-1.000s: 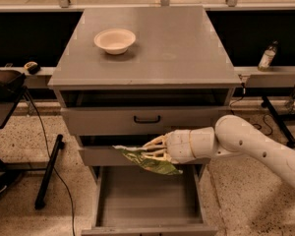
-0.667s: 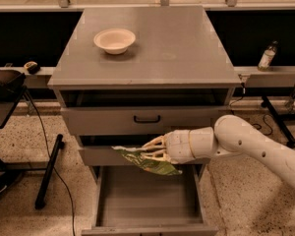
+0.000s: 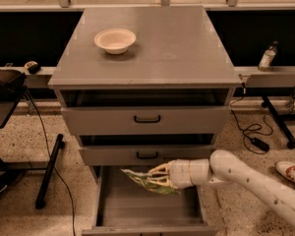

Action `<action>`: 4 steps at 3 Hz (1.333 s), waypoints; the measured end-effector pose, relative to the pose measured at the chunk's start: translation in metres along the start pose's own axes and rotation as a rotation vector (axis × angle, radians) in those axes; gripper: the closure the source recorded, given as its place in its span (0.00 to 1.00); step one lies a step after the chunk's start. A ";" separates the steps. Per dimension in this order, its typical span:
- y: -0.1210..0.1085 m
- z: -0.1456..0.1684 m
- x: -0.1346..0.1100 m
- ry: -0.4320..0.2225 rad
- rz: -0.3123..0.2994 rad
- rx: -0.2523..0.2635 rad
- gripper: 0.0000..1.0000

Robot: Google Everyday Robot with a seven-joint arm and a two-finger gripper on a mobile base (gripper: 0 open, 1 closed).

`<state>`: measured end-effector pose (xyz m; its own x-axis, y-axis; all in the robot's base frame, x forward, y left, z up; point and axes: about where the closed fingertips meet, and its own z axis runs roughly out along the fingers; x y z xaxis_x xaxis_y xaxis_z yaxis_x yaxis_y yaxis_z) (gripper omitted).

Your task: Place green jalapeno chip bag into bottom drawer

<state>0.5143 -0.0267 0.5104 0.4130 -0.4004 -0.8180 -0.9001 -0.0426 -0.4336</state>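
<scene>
Next, my gripper releases the green jalapeno chip bag on the bottom drawer's bare inside (image 3: 158, 212), setting it free there toward the front edge of that drawer.
The green jalapeno chip bag (image 3: 146, 182) is a crinkled light-green foil bag held in the air over the pulled-out bottom drawer (image 3: 146, 213). My gripper (image 3: 158, 176) comes in from the right on a white arm and is shut on the bag, just below the middle drawer's front. The bottom drawer is a wide grey tray with low side walls. Its floor below the bag is bare.
Two shallower grey drawers with black handles (image 3: 147, 119) sit above, pushed shut. A white bowl (image 3: 115, 40) rests on the cabinet top. A bottle (image 3: 267, 56) stands on the ledge at right. A black stand leg (image 3: 48, 171) lies at left. A shoe (image 3: 291, 171) is at far right.
My gripper and the chip bag have dropped well down, from in front of the middle drawer to over the bottom drawer's opening.
</scene>
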 end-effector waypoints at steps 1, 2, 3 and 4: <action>0.039 0.020 0.059 -0.028 0.048 -0.033 1.00; 0.064 0.036 0.096 -0.050 0.088 -0.054 1.00; 0.086 0.049 0.126 -0.043 0.136 -0.062 1.00; 0.095 0.055 0.139 -0.034 0.166 -0.061 1.00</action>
<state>0.4938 -0.0364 0.3344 0.2612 -0.3750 -0.8895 -0.9627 -0.0342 -0.2683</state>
